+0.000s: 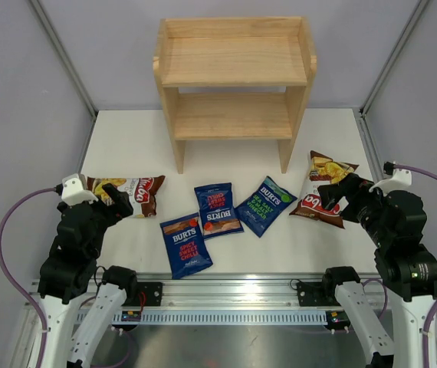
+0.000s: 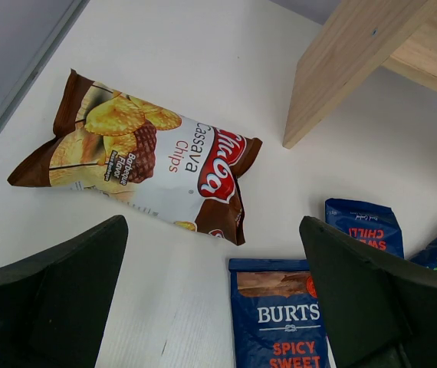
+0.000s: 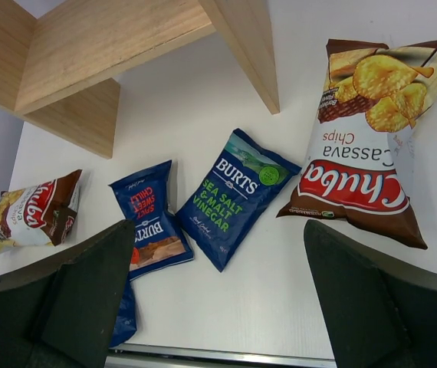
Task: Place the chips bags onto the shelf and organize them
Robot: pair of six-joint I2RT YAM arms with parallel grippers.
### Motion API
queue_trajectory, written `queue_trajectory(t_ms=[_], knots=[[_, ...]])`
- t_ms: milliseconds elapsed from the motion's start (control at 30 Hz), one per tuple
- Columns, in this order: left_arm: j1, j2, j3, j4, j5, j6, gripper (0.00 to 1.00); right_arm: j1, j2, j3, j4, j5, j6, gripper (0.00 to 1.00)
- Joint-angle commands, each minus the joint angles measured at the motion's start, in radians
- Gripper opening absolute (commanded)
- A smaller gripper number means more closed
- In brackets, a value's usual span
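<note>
The robot's left gripper should close on the top corner (image 1: 163, 225) (image 2: 232, 264) of the red-lettered BURTS bag nearest the metal rail, away from the green-lettered bag.
The wooden two-tier shelf (image 1: 234, 84) stands at the back of the table, both tiers bare. Five chips bags lie flat in front of it: a Chuba bag at the left (image 1: 130, 192) (image 2: 146, 157), two red-lettered BURTS bags (image 1: 186, 244) (image 1: 217, 208), a green-lettered BURTS bag (image 1: 265, 204) (image 3: 234, 195), and a Chuba bag at the right (image 1: 324, 192) (image 3: 366, 165). My left gripper (image 1: 115, 201) (image 2: 211, 307) is open and empty, hovering beside the left Chuba bag. My right gripper (image 1: 340, 198) (image 3: 218, 307) is open and empty over the right Chuba bag's near end.
The white table (image 1: 134, 146) is bounded by grey walls and a metal rail (image 1: 234, 295) along its near edge. A shelf leg (image 2: 333, 84) stands close behind the left Chuba bag.
</note>
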Motion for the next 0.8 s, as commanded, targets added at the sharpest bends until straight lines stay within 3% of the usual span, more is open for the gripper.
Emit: queue_trajectory(t_ms=[0,333,533,767], knots=[[0.003,0.0,-0.005,0.036,-0.004,-0.004,0.99,-0.004,-0.001,0.0,0.039,0.007,0.002,0.99],[0.001,-0.011,-0.001,0.028,0.01,-0.004,0.99,-0.004,-0.024,-0.074,0.108,-0.134,0.028,0.99],[0.001,0.006,0.007,0.036,0.064,0.001,0.99,-0.005,-0.025,-0.08,0.105,-0.127,0.028,1.0],[0.001,0.061,-0.054,0.102,0.362,-0.133,0.99,-0.004,-0.035,-0.1,0.128,-0.105,0.095,1.0]])
